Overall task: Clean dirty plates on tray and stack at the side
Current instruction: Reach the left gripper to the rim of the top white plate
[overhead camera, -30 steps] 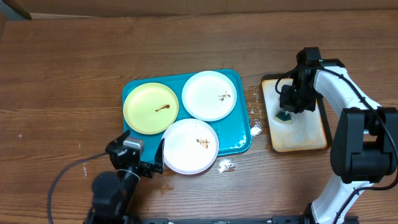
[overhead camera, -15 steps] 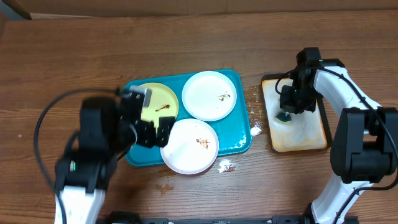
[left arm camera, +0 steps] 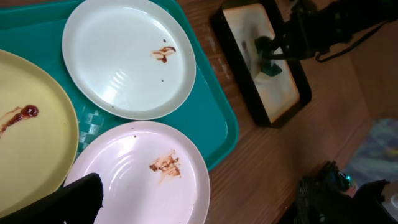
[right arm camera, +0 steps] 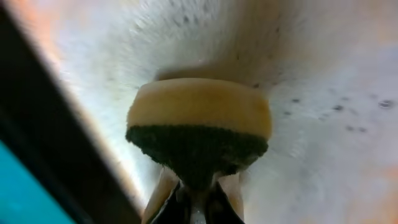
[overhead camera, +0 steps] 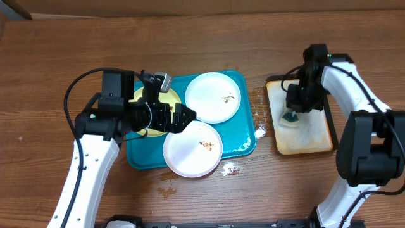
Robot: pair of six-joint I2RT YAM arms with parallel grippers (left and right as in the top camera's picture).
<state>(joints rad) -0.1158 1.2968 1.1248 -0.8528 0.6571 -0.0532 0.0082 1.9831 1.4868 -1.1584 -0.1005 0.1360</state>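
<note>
Next, my left gripper grabs the far white plate by its rim (overhead camera: 186, 99) (left arm camera: 63, 56) beside the yellow-green plate, steadying it for the sponge.
Three plates lie on the teal tray (overhead camera: 243, 144). The far white plate (overhead camera: 213, 96) and the near white plate (overhead camera: 193, 151) each carry a brown smear. The yellow-green plate (overhead camera: 142, 96) is mostly hidden under my left arm. My left gripper (overhead camera: 183, 118) hovers open over the middle of the tray with nothing between its fingers. In the left wrist view it (left arm camera: 200, 191) straddles the near white plate (left arm camera: 143, 180), beside the yellow-green plate (left arm camera: 25, 143) and the far white plate (left arm camera: 129, 56). My right gripper (right arm camera: 198, 186) is shut on a yellow-and-green sponge (right arm camera: 199, 121), seen from overhead as sponge (overhead camera: 290, 118).
A tan black-rimmed tray (overhead camera: 304, 142) lies right of the teal tray, with the sponge and right gripper (overhead camera: 292, 113) over its left part. Small wet white spots (overhead camera: 258, 130) dot the wood between the two trays. Bare wooden table (overhead camera: 63, 57) surrounds both.
My left arm has swung up from the table's front edge and now reaches over the tray, covering most of the yellow-green plate. The right gripper stays on the sponge, barely shifted.
</note>
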